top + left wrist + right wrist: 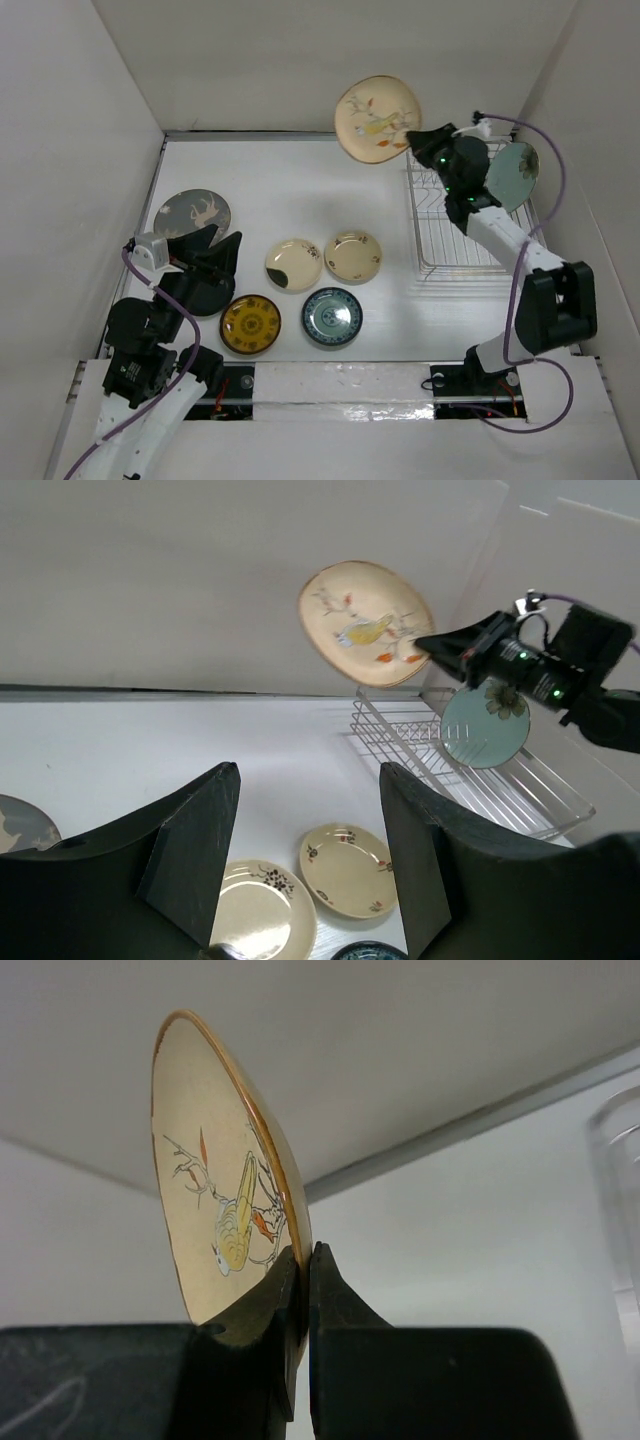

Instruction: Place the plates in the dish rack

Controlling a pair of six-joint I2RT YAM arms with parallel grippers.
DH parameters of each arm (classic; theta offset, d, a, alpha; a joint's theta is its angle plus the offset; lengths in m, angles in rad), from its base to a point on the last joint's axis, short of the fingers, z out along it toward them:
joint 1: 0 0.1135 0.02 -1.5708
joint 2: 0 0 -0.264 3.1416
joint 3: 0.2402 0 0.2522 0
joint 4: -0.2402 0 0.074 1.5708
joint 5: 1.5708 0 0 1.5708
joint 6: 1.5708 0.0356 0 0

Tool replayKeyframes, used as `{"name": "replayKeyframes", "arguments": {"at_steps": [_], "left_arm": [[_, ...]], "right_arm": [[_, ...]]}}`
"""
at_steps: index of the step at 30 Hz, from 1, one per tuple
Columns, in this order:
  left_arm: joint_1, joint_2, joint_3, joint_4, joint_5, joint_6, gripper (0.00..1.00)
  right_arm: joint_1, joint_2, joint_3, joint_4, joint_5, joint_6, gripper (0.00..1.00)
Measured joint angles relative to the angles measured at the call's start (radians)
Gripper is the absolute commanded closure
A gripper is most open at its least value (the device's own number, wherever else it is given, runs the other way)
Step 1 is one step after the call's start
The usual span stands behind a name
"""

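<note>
I will release the cream plate with a bird painting in the dish rack (506,170), against the pale green plate, with my right gripper.
My right gripper (412,140) is shut on the rim of a cream plate with a bird painting (375,118), held high in the air left of the dish rack (455,245); the plate also shows in the right wrist view (215,1210) and the left wrist view (362,622). A pale green plate (515,175) stands upright in the rack. On the table lie a grey deer plate (190,214), two cream plates (293,264) (352,256), a yellow patterned plate (250,323) and a blue-green plate (332,316). My left gripper (222,248) is open and empty, right of the grey deer plate.
White walls enclose the table on three sides. A white strip runs along the near edge by the arm bases. The rack stands against the right wall.
</note>
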State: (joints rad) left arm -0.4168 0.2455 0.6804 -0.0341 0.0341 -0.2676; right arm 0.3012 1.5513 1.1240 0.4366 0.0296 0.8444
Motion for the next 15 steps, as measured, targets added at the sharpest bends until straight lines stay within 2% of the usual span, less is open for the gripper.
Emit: {"name": "replayKeyframes", "arguments": {"at_steps": [7, 10, 15], "left_arm": [[0.0, -0.023, 0.0, 0.0, 0.023, -0.007, 0.45], [0.0, -0.042, 0.0, 0.0, 0.033, -0.011, 0.44], [0.0, -0.077, 0.0, 0.0, 0.041, -0.014, 0.43]], "right_arm": [[-0.3, -0.173, -0.014, -0.108, 0.057, -0.2, 1.0], [-0.413, -0.2, -0.03, -0.121, 0.053, -0.281, 1.0], [-0.532, -0.201, -0.059, -0.147, 0.019, -0.422, 1.0]]}}
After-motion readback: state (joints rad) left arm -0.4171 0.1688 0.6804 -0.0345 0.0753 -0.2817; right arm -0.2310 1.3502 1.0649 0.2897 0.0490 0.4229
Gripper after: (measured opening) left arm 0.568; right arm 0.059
